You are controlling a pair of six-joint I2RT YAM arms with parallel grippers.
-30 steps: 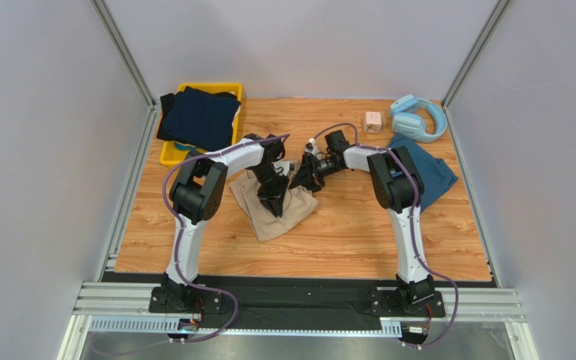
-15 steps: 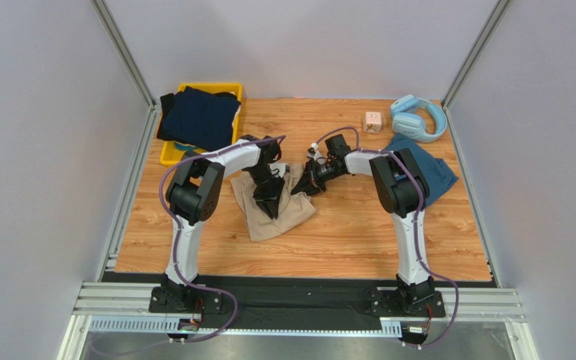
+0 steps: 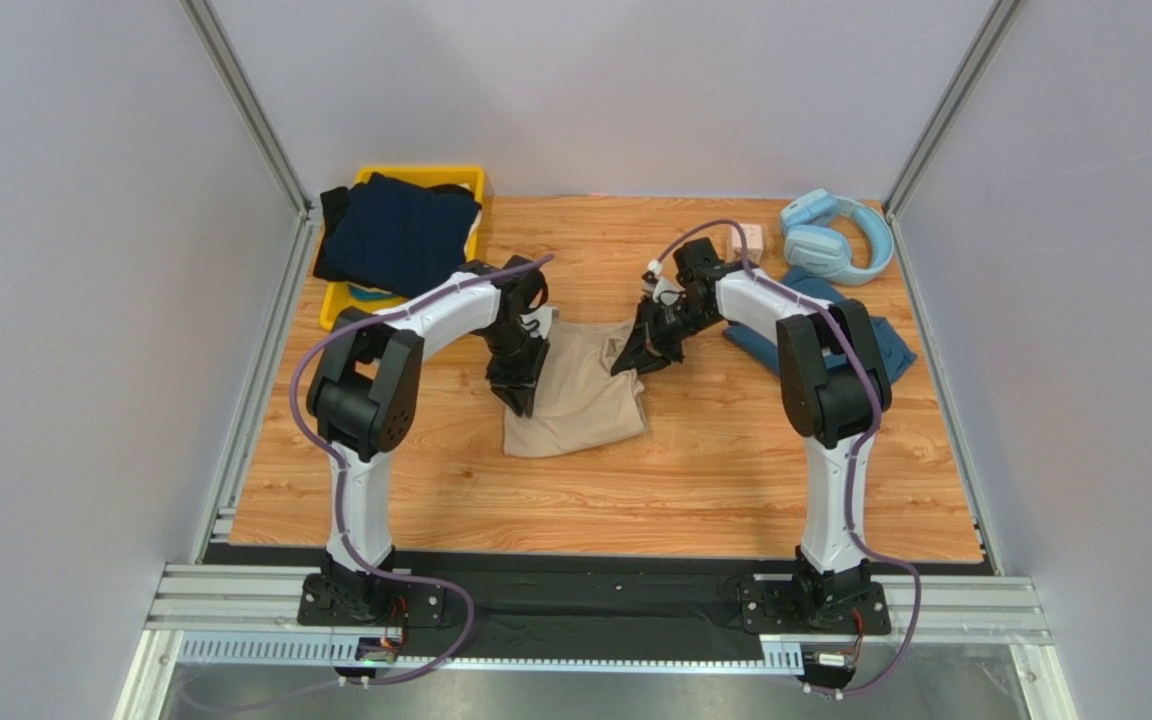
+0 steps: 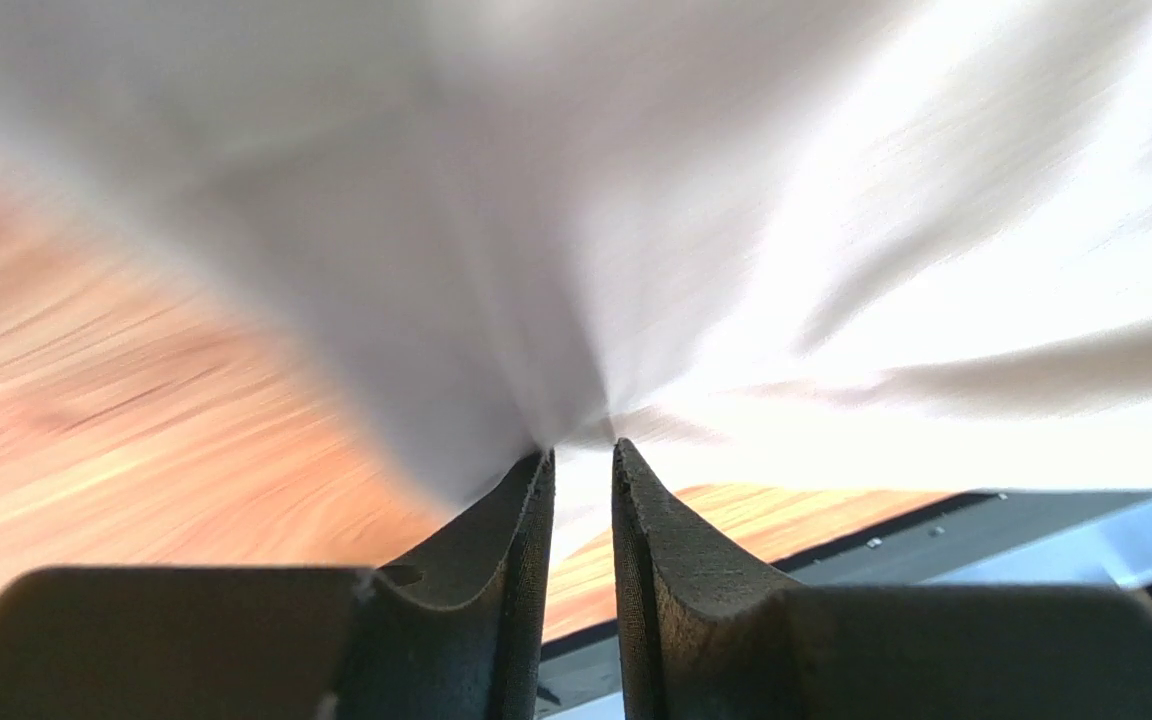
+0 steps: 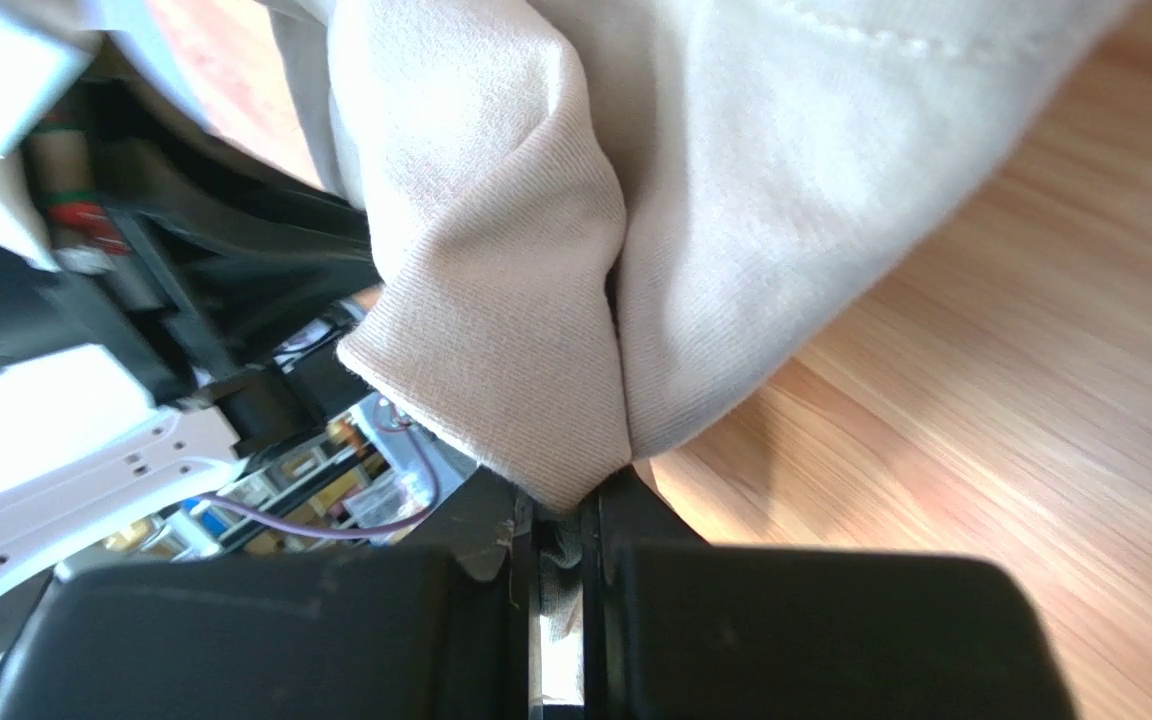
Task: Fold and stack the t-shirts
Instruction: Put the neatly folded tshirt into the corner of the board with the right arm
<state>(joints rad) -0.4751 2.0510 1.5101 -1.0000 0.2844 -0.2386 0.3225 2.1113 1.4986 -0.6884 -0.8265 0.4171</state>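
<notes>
The robot's right gripper should release the beige t-shirt on top of the teal-blue t-shirt point(image 3: 832, 351), just in front of the headphones.
The beige t-shirt point(image 3: 579, 402) lies partly spread in the middle of the table. My left gripper point(image 3: 519, 390) is at its left edge, and in the left wrist view the gripper point(image 4: 582, 446) is shut on a bunch of the pale cloth point(image 4: 717, 225). My right gripper point(image 3: 639, 357) is at the shirt's upper right corner. In the right wrist view the gripper point(image 5: 575, 510) is shut on a folded edge of the beige cloth point(image 5: 687, 195). The dark navy t-shirt point(image 3: 394, 233) lies over the yellow bin point(image 3: 425, 174). The teal-blue t-shirt point(image 3: 886, 353) lies at the right, partly behind my right arm.
Light-blue headphones point(image 3: 835, 233) sit at the back right corner, with a small pale cube point(image 3: 749, 234) next to them. Grey walls and metal rails close in the wooden table point(image 3: 657, 480) on three sides.
My right gripper has shut on the beige t-shirt's edge. Both grippers moved toward the back and apart, pulling the bunched shirt out flatter and wider.
</notes>
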